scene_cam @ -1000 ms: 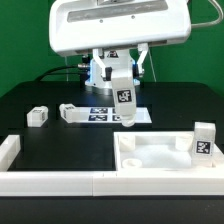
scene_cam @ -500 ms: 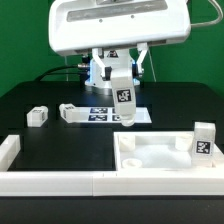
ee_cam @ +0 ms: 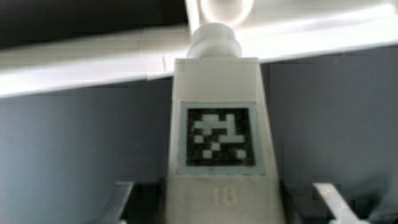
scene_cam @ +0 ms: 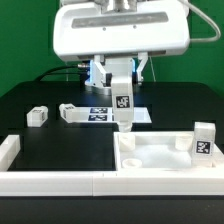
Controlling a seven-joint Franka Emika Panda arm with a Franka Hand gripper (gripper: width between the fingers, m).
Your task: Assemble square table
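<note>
The white table leg, now held above the slab's near corner, will be let go by my gripper upright in that corner (scene_cam: 123, 165), across from the standing second leg.
My gripper (scene_cam: 122, 86) is shut on a white table leg (scene_cam: 124, 108) and holds it upright by its top, just above the near left corner of the square table slab (scene_cam: 150, 140). The slab lies tray side up at the front right. In the wrist view the leg (ee_cam: 222, 110) fills the middle with its tag facing the camera, and the gripper (ee_cam: 228, 200) has a finger (ee_cam: 128, 200) on each side. A second leg (scene_cam: 203, 140) stands at the slab's right edge. Two more legs (scene_cam: 38, 116) (scene_cam: 70, 112) lie at the exterior view's left.
The marker board (scene_cam: 105, 114) lies on the black table behind the held leg. The low white border rail (scene_cam: 60, 181) runs along the front, with a raised end (scene_cam: 8, 150) at the left. The robot's base stands at the back.
The held leg has straightened from a slight tilt to upright and shifted a little lower and to the exterior view's left. The other parts have not moved.
</note>
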